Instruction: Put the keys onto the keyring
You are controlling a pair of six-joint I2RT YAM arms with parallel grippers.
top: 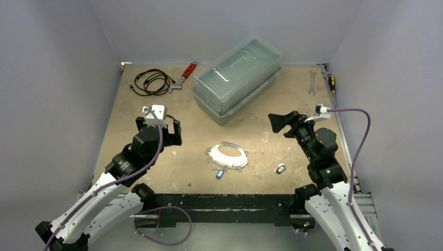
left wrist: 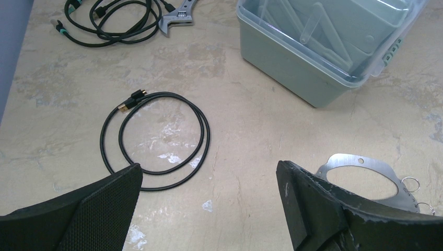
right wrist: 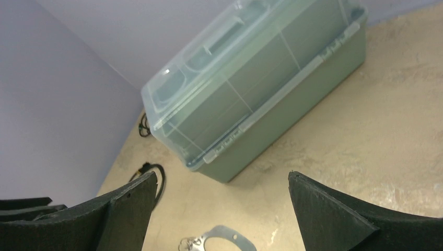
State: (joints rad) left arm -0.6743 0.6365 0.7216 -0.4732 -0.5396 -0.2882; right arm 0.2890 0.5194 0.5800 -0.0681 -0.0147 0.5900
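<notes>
I need to move my right gripper to the keyring next and close it on the hoop's edge [top: 245, 155], on the side nearest the dark-tagged key.
The keyring [top: 230, 145], a thin silver hoop with small rings on its rim, lies flat at the table's middle front. The blue-tagged key [top: 220, 173] lies just in front of it. The dark-tagged key [top: 280, 169] lies to its right. My left gripper [top: 158, 125] is open and empty, above the table left of the hoop. In the left wrist view [left wrist: 209, 172] the hoop [left wrist: 360, 159] shows behind the right finger. My right gripper [top: 284, 123] is open and empty, right of the hoop. In the right wrist view [right wrist: 222, 180] the hoop [right wrist: 224, 232] lies low between the fingers.
A lidded grey-green plastic box [top: 237, 78] stands at the back middle. A coiled black cable [top: 151, 81] and a red-handled wrench [top: 184, 76] lie back left. A second black cable loop [left wrist: 206, 130] lies ahead of my left gripper. A wrench [top: 312, 82] and screwdriver [top: 330, 81] lie back right.
</notes>
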